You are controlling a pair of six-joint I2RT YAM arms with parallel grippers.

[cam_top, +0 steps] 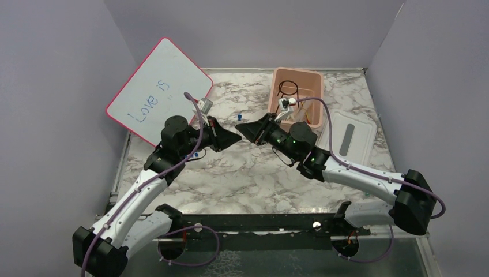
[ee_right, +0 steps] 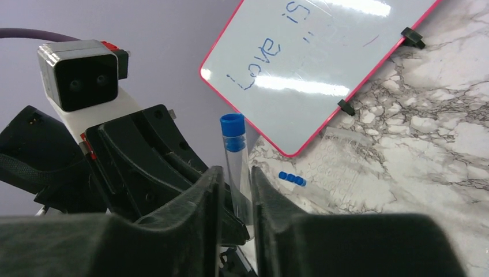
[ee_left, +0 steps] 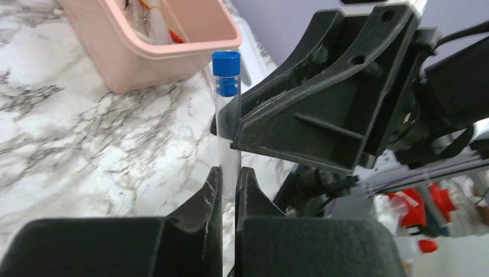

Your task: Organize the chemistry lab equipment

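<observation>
Next, I open my right gripper, which has the tube's middle in its fingers, and take the tube by the blue cap (ee_left: 226, 63) before I lower the tube into the rack.
A clear tube with a blue cap (ee_left: 226, 98) stands upright between both grippers above the marble table. My left gripper (ee_left: 229, 173) is shut on its lower end. My right gripper (ee_right: 236, 170) has its jaws closed around the same tube (ee_right: 235, 147) from the opposite side, just above the left one. In the top view the two grippers meet tip to tip, left (cam_top: 232, 138) and right (cam_top: 246, 129), with the blue cap (cam_top: 238, 117) above them. A black wire ring stand (cam_top: 287, 88) and a red-yellow rod (ee_left: 173, 36) lie in the pink tub (cam_top: 314, 86). Small blue-capped vials (ee_right: 291, 179) lie on the table.
The pink-rimmed whiteboard (cam_top: 158, 89) leans at the back left. The tub's white lid (cam_top: 349, 138) lies right of the tub. A clear plastic rack (ee_right: 340, 167) lies beside the vials, near the whiteboard's lower edge. Grey walls enclose the table.
</observation>
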